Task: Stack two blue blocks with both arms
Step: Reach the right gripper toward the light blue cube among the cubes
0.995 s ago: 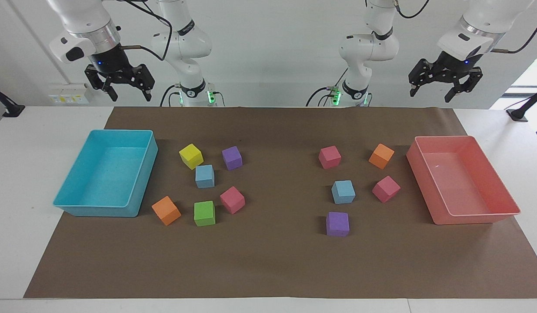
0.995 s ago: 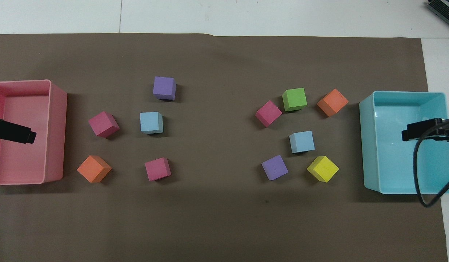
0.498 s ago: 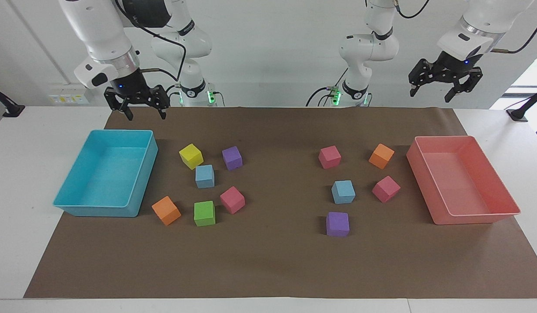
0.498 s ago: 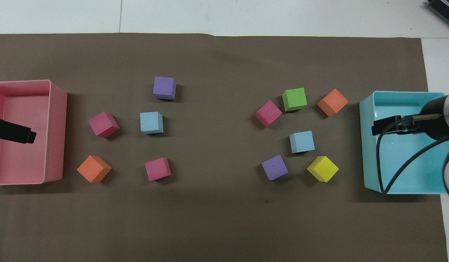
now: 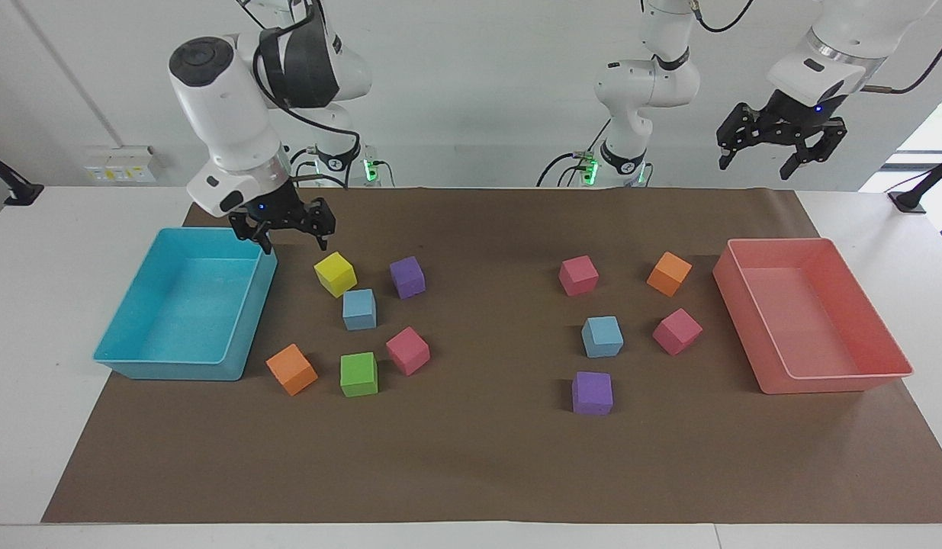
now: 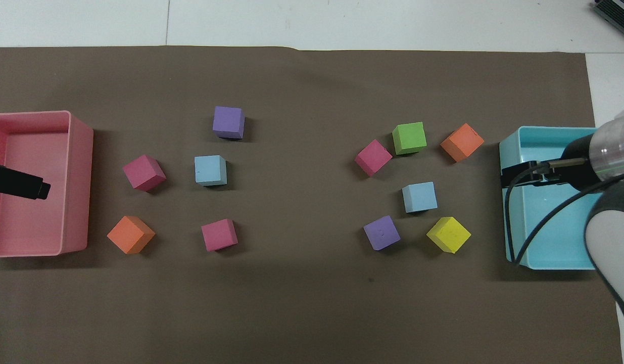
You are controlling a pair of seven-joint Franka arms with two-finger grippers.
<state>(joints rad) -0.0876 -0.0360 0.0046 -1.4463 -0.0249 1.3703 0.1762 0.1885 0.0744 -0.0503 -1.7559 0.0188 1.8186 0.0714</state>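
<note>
I will close my right gripper on the middle of the blue block (image 6: 419,197) between the green cube and the yellow cube.
Two light blue blocks lie on the brown mat. One blue block (image 5: 359,309) (image 6: 420,196) sits among the cubes at the right arm's end, just farther from the robots than the yellow cube (image 5: 335,274). The other blue block (image 5: 602,336) (image 6: 210,170) sits in the group at the left arm's end. My right gripper (image 5: 295,242) (image 6: 511,178) hangs open and empty over the teal tray's edge beside the yellow cube. My left gripper (image 5: 757,164) (image 6: 36,188) waits high over the pink tray, open and empty.
The teal tray (image 5: 177,366) (image 6: 554,132) and the pink tray (image 5: 821,379) (image 6: 80,177) stand at the mat's two ends. Purple (image 5: 407,276), pink (image 5: 407,350), green (image 5: 359,374) and orange (image 5: 291,369) cubes surround the first blue block; pink, orange and purple cubes surround the other.
The right arm has swung down and inward, bringing its open gripper from high above the table's edge to above the teal tray's inner edge. The left arm and all blocks stay put.
</note>
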